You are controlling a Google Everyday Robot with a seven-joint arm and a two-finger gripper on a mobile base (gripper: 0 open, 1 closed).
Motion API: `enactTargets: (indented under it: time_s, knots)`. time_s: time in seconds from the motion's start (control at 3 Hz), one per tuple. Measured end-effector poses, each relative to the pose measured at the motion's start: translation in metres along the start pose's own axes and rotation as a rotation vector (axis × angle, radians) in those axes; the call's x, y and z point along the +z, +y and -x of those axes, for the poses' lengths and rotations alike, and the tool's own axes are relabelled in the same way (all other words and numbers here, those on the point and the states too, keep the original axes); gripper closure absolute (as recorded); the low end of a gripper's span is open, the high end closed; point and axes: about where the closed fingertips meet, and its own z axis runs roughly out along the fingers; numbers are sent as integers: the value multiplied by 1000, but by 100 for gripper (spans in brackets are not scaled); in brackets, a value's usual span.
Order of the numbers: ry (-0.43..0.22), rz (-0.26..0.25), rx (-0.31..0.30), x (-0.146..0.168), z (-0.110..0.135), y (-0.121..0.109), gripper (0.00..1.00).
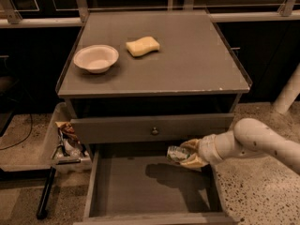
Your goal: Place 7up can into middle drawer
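Next, I let go of the 7up can on the shadowed grey bottom of the middle drawer, roughly (pixel 168 174) below the round knob.
My gripper (pixel 186 154) comes in from the right on a white arm and is shut on the 7up can (pixel 176 153), a small silvery can with green marks held on its side. It hangs over the back right of the open middle drawer (pixel 136 186), a little above the bare grey floor, and casts a shadow there. It is just below the closed grey drawer front with the round knob (pixel 154 131).
On the cabinet top (pixel 187 64) sit a white bowl (pixel 96 58) and a yellow sponge (pixel 142 46). A bin with wrappers and clutter (pixel 68 144) stands on the floor left of the cabinet. A dark pole (pixel 45 196) leans beside it.
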Motion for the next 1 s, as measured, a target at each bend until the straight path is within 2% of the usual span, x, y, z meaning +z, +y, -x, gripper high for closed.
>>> enactTargets:
  time_s: [0.33,0.67,1.0]
  knots:
    - [-45,-12,28,45,-38,7,100]
    - [-93,-19,14,84,-59,7,100]
    - [-103,3,-19,118,-71,13,100]
